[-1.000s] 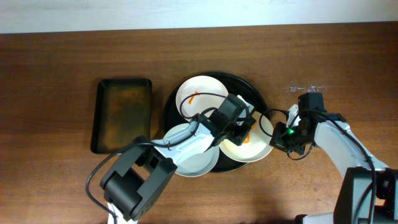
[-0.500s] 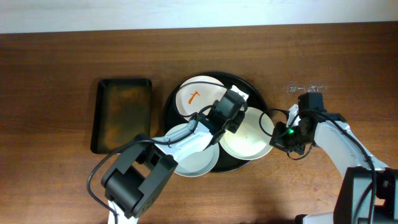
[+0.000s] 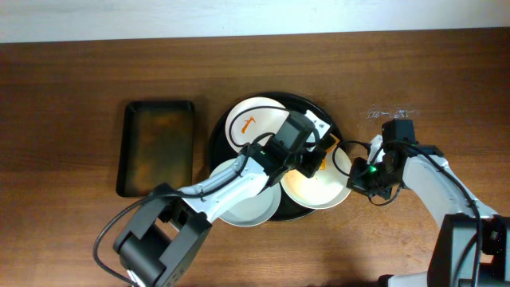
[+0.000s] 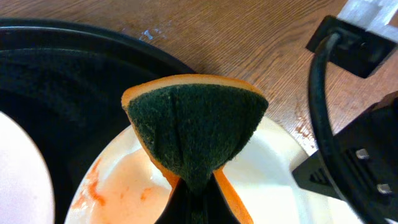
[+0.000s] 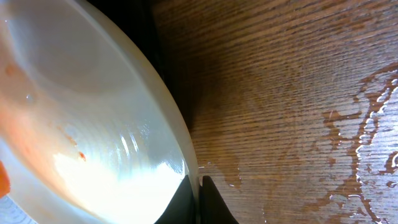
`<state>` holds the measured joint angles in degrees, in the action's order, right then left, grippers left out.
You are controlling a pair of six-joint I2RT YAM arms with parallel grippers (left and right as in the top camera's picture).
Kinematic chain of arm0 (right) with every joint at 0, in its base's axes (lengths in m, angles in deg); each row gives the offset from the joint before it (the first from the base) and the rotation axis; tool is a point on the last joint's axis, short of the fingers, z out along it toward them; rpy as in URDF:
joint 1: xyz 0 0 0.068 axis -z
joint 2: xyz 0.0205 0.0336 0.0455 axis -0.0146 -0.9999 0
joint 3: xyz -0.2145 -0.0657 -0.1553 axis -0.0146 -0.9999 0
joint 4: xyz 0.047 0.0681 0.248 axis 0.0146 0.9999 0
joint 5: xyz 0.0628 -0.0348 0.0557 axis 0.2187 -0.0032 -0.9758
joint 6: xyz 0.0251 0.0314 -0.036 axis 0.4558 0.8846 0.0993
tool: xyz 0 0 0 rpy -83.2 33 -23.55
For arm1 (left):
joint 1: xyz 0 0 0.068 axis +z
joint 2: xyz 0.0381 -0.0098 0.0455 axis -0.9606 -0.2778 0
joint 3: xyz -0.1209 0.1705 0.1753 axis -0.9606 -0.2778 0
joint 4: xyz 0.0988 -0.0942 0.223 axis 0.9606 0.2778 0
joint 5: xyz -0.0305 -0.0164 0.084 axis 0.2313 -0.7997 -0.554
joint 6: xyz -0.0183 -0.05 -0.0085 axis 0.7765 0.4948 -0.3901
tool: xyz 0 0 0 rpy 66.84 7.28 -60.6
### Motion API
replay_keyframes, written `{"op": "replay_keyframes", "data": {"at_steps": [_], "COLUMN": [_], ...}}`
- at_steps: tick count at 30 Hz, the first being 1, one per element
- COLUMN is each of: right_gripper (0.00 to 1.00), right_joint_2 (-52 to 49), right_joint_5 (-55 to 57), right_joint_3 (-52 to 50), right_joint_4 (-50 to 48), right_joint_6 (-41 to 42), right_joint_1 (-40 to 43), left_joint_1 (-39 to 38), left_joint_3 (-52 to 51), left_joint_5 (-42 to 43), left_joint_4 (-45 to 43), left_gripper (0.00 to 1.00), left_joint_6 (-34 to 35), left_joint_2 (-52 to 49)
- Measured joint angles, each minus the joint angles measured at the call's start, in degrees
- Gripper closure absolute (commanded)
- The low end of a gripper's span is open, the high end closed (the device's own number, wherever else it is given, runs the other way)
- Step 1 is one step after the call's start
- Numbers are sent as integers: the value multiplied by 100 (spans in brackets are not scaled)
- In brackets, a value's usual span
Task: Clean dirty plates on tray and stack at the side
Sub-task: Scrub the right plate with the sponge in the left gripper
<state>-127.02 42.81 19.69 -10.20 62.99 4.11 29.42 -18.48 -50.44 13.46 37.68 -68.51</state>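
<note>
The robot's right gripper will set the cream plate down on the wooden table (image 3: 418, 143) beside the water drops, clear of the black tray.
A round black tray (image 3: 223, 127) holds three white plates. The far plate (image 3: 251, 119) has an orange mark. The near left plate (image 3: 251, 203) looks clean. The right plate (image 3: 323, 185) carries orange smears, which also show in the left wrist view (image 4: 124, 186) and the right wrist view (image 5: 81, 124). My left gripper (image 3: 312, 159) is shut on an orange sponge with a green scouring face (image 4: 196, 124), held over that plate. My right gripper (image 3: 358, 171) is shut on the plate's right rim (image 5: 193, 168).
A dark rectangular tray (image 3: 156, 147) lies left of the black tray. Water drops (image 3: 390, 113) wet the wooden table at the right, also in the right wrist view (image 5: 360, 124). A black cable (image 4: 320, 112) runs close to the sponge.
The left gripper with the sponge swept back off the right plate toward the far left, then returned over the plate. The right arm has kept still on the rim.
</note>
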Motion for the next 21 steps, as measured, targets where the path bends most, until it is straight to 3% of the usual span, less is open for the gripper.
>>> {"op": "replay_keyframes", "data": {"at_steps": [4, 7, 11, 15, 19, 21], "right_gripper": [96, 96, 96, 96, 96, 96], "right_joint_2": [2, 0, 0, 0, 0, 0], "right_joint_5": [-20, -28, -70, -68, 0, 0], "right_joint_3": [0, 0, 0, 0, -4, -4], "right_joint_4": [20, 17, -50, -33, 20, 20], "right_joint_6": [-13, -13, -4, 7, -13, -15], "right_joint_1": [0, -2, -2, -2, -2, -2], "left_joint_1": [0, 39, 474, 588, 765, 765], "left_joint_3": [26, 31, 33, 46, 44, 46], "left_joint_5": [-334, -901, -968, -960, -1233, -745], "left_joint_4": [-601, -629, -503, -20, 769, 935], "left_gripper": [99, 100, 99, 100, 99, 100], "left_joint_6": [22, 24, 26, 39, 20, 22], "left_joint_2": [-678, -761, -761, -562, 254, 459]}}
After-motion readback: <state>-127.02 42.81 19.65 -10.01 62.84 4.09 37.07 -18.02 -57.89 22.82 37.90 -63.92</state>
